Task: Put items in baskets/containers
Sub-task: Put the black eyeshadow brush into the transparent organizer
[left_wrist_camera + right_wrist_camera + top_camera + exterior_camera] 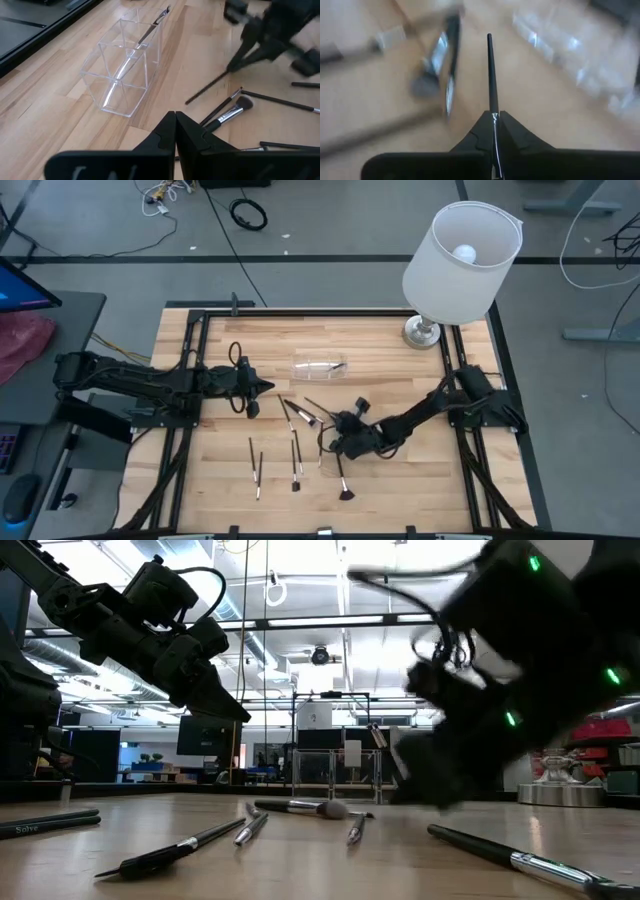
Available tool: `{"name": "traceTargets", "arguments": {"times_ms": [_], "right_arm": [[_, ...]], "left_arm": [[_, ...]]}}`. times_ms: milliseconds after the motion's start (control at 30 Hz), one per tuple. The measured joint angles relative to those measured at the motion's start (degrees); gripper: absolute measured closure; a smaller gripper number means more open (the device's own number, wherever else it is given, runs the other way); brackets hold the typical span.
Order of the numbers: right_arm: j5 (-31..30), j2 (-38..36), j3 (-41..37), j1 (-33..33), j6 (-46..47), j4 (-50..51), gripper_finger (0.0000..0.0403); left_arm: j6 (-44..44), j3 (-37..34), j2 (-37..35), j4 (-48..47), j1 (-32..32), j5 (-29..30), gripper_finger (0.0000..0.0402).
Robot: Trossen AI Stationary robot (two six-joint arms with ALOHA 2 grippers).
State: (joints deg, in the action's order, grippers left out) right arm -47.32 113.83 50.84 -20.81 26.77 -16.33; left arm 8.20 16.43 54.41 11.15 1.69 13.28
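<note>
The brush will go down in the lamp-side opening of the clear plastic container (339,367) (619,92), where my right gripper should put it.
Several thin dark makeup brushes (292,416) lie flat and scattered on the wooden table, one of them fan-shaped (344,492). A clear plastic container (318,366) lies on its side farther back, with one brush (150,31) inside it. My right gripper (337,420) is at the table's middle, shut on one brush (491,75). My left gripper (262,385) hangs shut and empty above the table, left of the container, which shows in its wrist view (122,65). My right gripper pinches a brush between its two fingers, with a silvery stretch (495,135) showing between the fingertips. The thin dark handle (207,89) sticks out forward along the fingers. The fingers slant down from the table's right side. Whether the handle's free end touches the table, I cannot tell.
A lamp with a white shade (462,258) and a metal base (422,332) stands at the far right of the table. Dark frame rails (196,360) run along the left and right sides. Bare wood lies between the container and the lamp.
</note>
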Motion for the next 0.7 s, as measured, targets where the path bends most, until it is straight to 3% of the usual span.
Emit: {"name": "traceTargets", "arguments": {"times_ms": [300,400,533,700], "right_arm": [[0.85,-19.41,4.00,6.03,-28.29,8.05,0.0394],[0.89,-21.92,11.27,8.36,-37.33,21.19,0.0394],[1.42,-21.68,24.21,12.33,-40.79,43.58,0.0395],[10.38,-20.18,35.09,17.15,-40.79,69.05,0.0395]], "left_arm": [[-0.04,0.00,0.02,-0.13,0.00,0.00,0.0390],[-0.04,0.00,0.02,-0.29,0.00,0.00,0.0390],[-1.30,0.00,0.02,-0.38,0.00,0.00,0.0390],[-1.37,0.00,0.02,-1.10,0.00,0.00,0.0390]]}}
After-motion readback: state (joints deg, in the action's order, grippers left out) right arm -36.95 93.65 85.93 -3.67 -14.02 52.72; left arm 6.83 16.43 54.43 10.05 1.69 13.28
